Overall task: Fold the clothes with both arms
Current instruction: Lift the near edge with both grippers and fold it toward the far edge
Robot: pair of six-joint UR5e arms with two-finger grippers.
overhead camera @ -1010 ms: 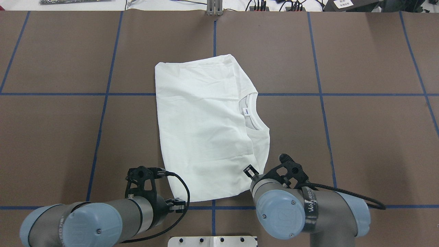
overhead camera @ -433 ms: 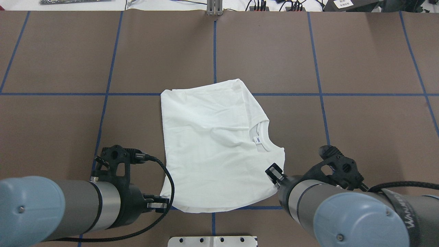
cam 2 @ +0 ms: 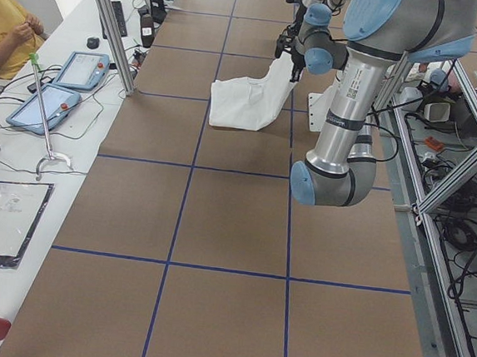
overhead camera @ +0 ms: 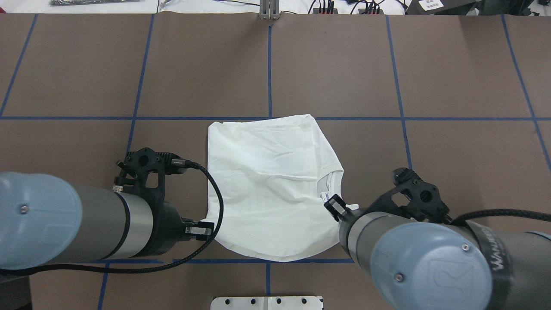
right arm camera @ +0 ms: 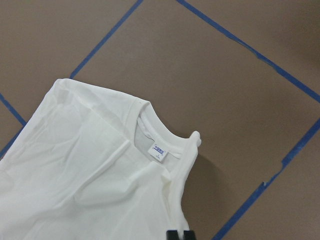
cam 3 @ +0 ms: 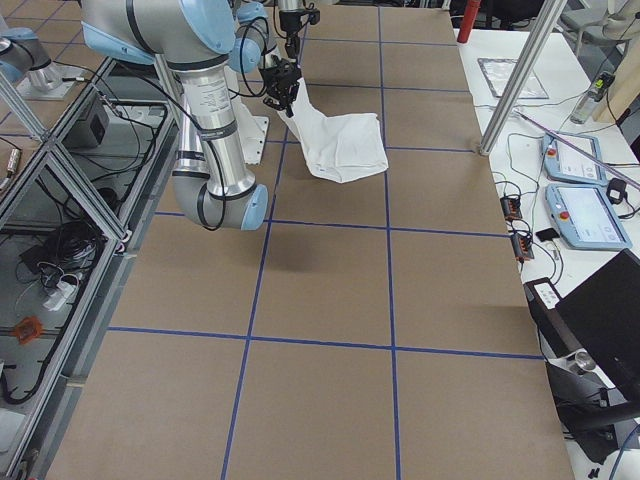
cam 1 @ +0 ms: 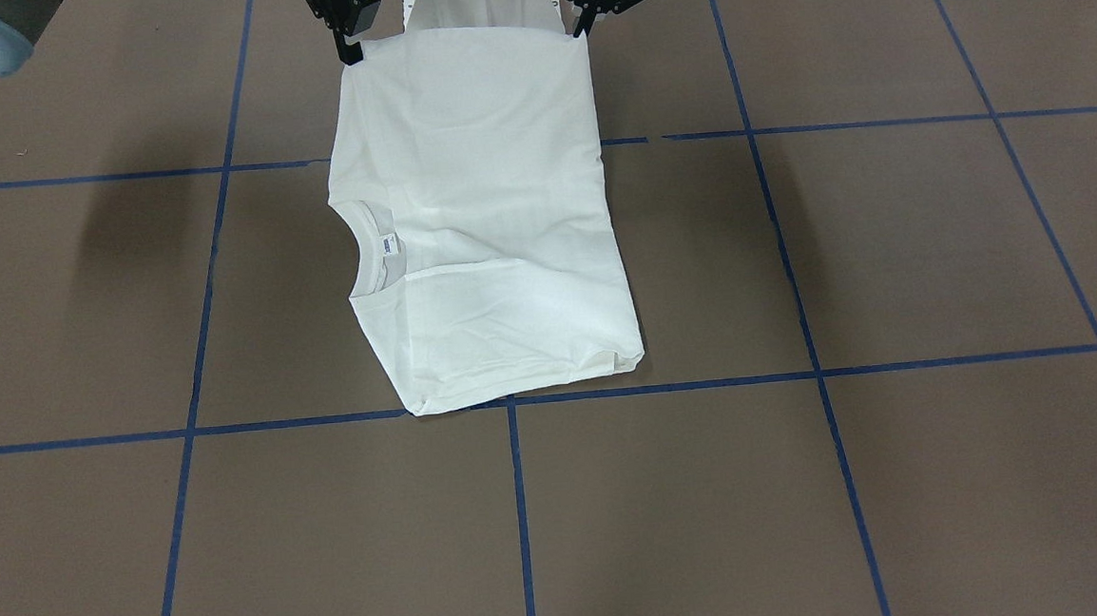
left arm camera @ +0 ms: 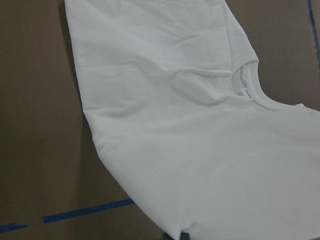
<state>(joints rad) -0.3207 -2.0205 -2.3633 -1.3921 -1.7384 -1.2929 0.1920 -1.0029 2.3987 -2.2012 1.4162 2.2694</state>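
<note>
My left gripper is going to let go of its T-shirt corner on the blue tape (cam 1: 640, 389) just past the far corner opposite the collar.
The clothes are one white T-shirt (overhead camera: 267, 181), folded into a rough rectangle, its ribbed collar with the small white label (overhead camera: 328, 196) on the right. The far part lies on the table and the near edge is lifted. My left gripper (overhead camera: 202, 228) is shut on the near left corner and my right gripper (overhead camera: 335, 209) is shut on the near right corner by the collar. In the front-facing view the shirt (cam 1: 476, 208) hangs from the left gripper (cam 1: 578, 28) and the right gripper (cam 1: 349, 53). The right wrist view shows the collar label (right arm camera: 158, 150).
The brown table (overhead camera: 452, 172) is marked with a grid of blue tape. A white pedestal base plate (overhead camera: 267, 302) sits at the near edge between the arms. Cables and boxes line the far edge. A side table with teach pendants (cam 2: 62, 88) and a seated person stands beyond the table.
Both grippers have drawn back toward the robot's base and risen, dragging the shirt closer. Its far edge slid from beyond the blue cross line to about that line.
</note>
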